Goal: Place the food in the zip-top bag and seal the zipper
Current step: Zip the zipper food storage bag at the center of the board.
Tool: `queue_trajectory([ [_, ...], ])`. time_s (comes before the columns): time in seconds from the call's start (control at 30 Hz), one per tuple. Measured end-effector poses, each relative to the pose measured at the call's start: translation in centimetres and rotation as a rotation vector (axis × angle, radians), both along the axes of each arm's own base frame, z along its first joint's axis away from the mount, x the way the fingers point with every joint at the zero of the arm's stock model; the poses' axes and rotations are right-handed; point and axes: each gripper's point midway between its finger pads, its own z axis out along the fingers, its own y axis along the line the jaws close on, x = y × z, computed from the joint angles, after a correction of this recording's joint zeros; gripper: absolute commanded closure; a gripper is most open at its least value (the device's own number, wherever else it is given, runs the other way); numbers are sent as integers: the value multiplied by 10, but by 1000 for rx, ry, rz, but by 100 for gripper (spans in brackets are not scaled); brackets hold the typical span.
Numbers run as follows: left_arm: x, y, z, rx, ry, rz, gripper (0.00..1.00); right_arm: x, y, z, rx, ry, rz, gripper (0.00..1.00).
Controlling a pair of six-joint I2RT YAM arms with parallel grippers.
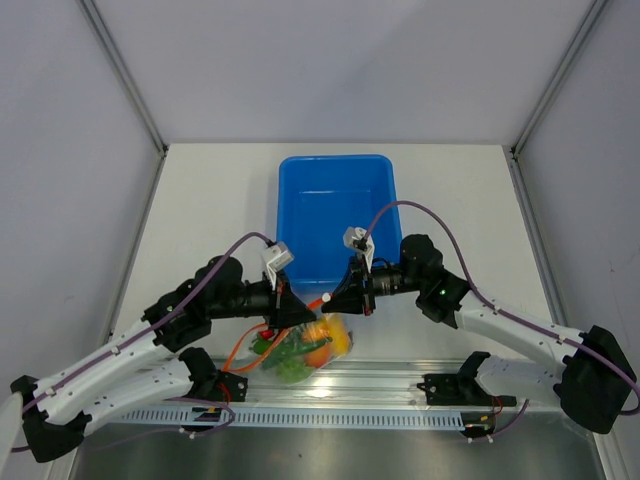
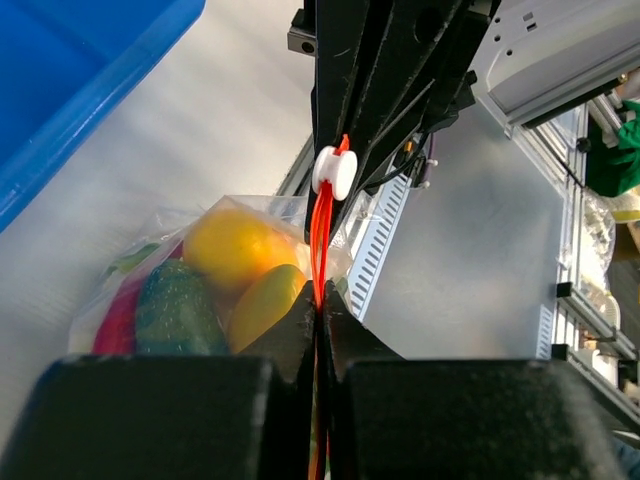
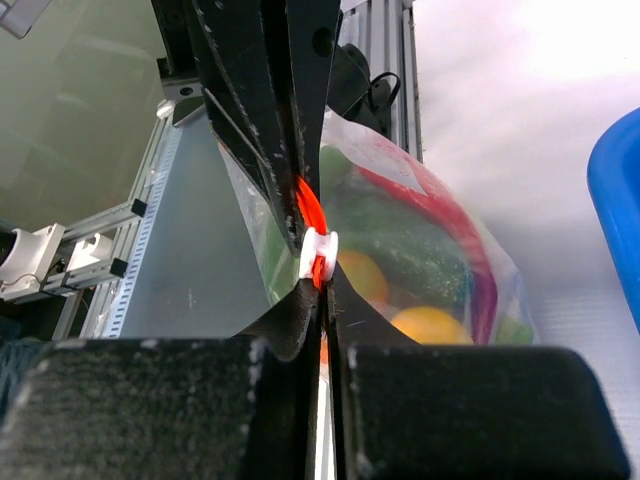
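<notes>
My left gripper is pinching the orange-red zipper short of the white slider. It should open, move up the zipper and close on the slider itself (image 2: 335,173).
The clear zip-top bag (image 1: 300,358) lies below my two grippers in front of the blue bin. The food sits inside it: two yellow-orange pieces (image 2: 238,246), a green cucumber (image 2: 175,310) and a red chili (image 3: 452,212). My left gripper (image 2: 321,300) is shut on the orange-red zipper (image 2: 322,232), with the white slider (image 2: 335,172) farther along the strip. My right gripper (image 3: 322,290) is shut on the same strip, right behind the slider (image 3: 318,254). In the top view the left gripper (image 1: 303,318) and right gripper (image 1: 335,300) stand tip to tip above the bag.
The blue bin (image 1: 337,170) lies just behind the grippers at the table's middle. An aluminium rail (image 1: 400,385) with cable ducts runs along the near edge, directly under the bag. White walls close in the table on three sides.
</notes>
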Motion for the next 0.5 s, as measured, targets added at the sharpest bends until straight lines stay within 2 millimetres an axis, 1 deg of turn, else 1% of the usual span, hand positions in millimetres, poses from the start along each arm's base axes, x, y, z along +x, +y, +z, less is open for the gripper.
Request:
queue_trajectory([
  [0.03,0,0,0,0,-6,-2,82,0,0,0,1,0,0,100],
  [0.07,0,0,1,-2,-11,-2,68,0,0,0,0,1,0,100],
  [0.13,0,1,5,-14,-31,-5,57,0,0,-1,-2,4,-1,100],
  [0.17,1,1,7,-22,-40,-5,46,0,0,-1,-4,6,-1,100],
  [0.27,1,1,15,-47,-63,1,39,0,0,-2,-7,9,-1,100],
  [0.33,4,1,20,-60,-76,14,38,-1,0,-2,-8,13,-1,100],
  [0.5,11,-7,29,-74,-87,19,46,-3,0,-2,-11,25,5,100],
])
